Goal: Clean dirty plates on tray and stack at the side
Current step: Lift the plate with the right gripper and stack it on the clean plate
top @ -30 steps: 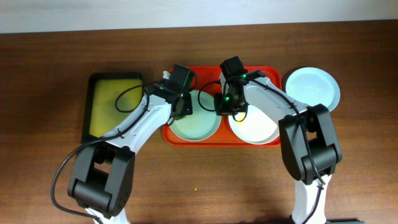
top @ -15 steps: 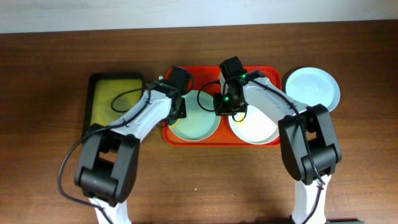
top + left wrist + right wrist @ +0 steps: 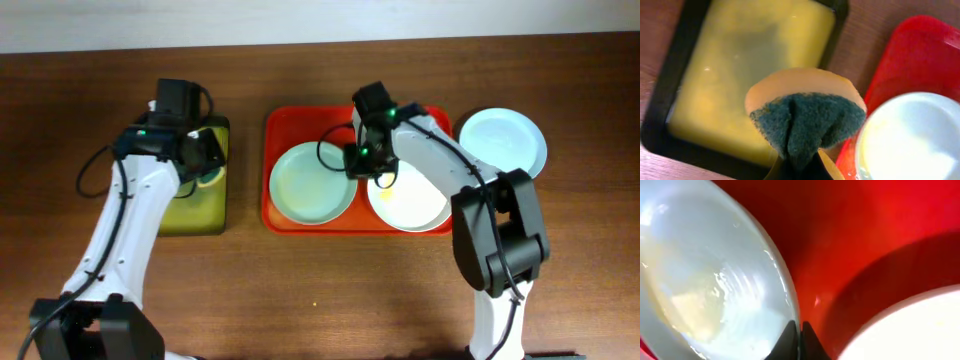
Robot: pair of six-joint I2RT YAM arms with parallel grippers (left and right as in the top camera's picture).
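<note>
The robot's right gripper will release its plate on top of the pale blue-green plate (image 3: 501, 145) on the bare table. Its plate is still on the red tray.
The red tray (image 3: 330, 118) holds a pale blue-green plate (image 3: 310, 185) on its left and a white plate (image 3: 415, 205) with a yellowish smear on its right. A second pale blue-green plate (image 3: 503, 140) lies on the table to the tray's right. My right gripper (image 3: 360, 168) is shut on the right rim of the left plate (image 3: 700, 280); its jaws (image 3: 800, 332) pinch the edge. My left gripper (image 3: 205, 160) is shut on a folded green-and-yellow sponge (image 3: 805, 120) and holds it over the yellow-green tray.
The dark-rimmed yellow-green tray (image 3: 185, 205) lies left of the red tray, with a strip of bare wood between them. In the left wrist view its yellow floor (image 3: 745, 65) looks wet. The red tray's corner (image 3: 920, 55) shows at the right.
My left arm has swung left from the blue-green plate on the red tray to above the yellow-green tray, carrying the sponge. My right gripper has stayed on the plate's rim.
</note>
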